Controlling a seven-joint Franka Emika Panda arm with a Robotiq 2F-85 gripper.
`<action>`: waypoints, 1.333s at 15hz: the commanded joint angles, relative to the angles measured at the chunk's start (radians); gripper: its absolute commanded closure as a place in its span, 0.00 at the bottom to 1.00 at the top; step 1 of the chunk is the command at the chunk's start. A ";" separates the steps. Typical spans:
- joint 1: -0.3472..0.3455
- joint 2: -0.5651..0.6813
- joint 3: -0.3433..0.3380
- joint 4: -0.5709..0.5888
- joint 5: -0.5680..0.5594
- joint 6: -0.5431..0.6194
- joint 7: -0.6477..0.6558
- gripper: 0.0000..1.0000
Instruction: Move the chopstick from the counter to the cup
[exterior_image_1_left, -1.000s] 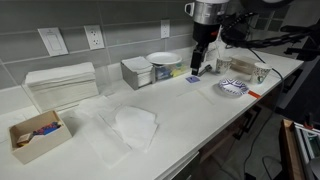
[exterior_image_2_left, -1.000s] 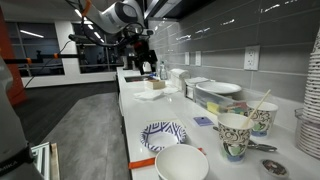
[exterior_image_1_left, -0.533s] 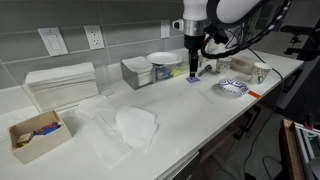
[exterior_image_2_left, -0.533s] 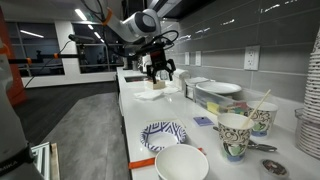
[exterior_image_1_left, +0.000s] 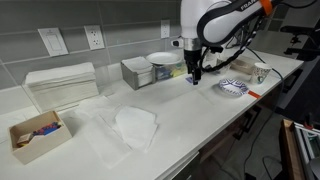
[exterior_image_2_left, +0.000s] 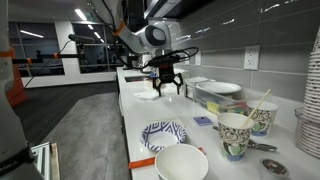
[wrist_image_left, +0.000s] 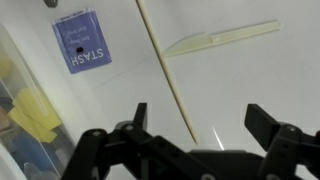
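Next, my gripper closes on the chopstick's near end (exterior_image_1_left: 183, 92) (wrist_image_left: 188, 122), away from the blue tea packet and the pale flat stick.
In the wrist view a slim, straight, pale tan chopstick (wrist_image_left: 165, 70) lies on the white counter, running from the top edge down between my fingers. My gripper (wrist_image_left: 200, 120) is open and empty, some way above the counter with one finger on each side of the stick's near end. In both exterior views the gripper (exterior_image_1_left: 194, 76) (exterior_image_2_left: 168, 90) hangs low over the counter; I cannot make out the chopstick there. Two patterned cups (exterior_image_2_left: 236, 136) (exterior_image_2_left: 262, 118) stand near the counter's end, one with a stick in it. A cup (exterior_image_1_left: 260, 72) also shows far from the gripper.
A blue tea packet (wrist_image_left: 82, 42) (exterior_image_1_left: 192, 80) lies beside the chopstick, and a pale flat stick (wrist_image_left: 215, 40) lies beyond it. A patterned plate (exterior_image_1_left: 232, 88) (exterior_image_2_left: 163, 134), a white paper cup, stacked plates (exterior_image_1_left: 163, 60) and a container (exterior_image_1_left: 137, 72) stand nearby.
The arm has moved toward the wall and come down low over the chopstick next to the blue packet. The gripper has stayed open.
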 joint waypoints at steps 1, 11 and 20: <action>-0.002 0.009 -0.002 0.001 0.000 0.004 -0.001 0.00; -0.009 0.021 0.004 0.005 0.029 0.015 -0.027 0.00; -0.066 0.077 0.035 0.007 0.326 0.048 -0.444 0.00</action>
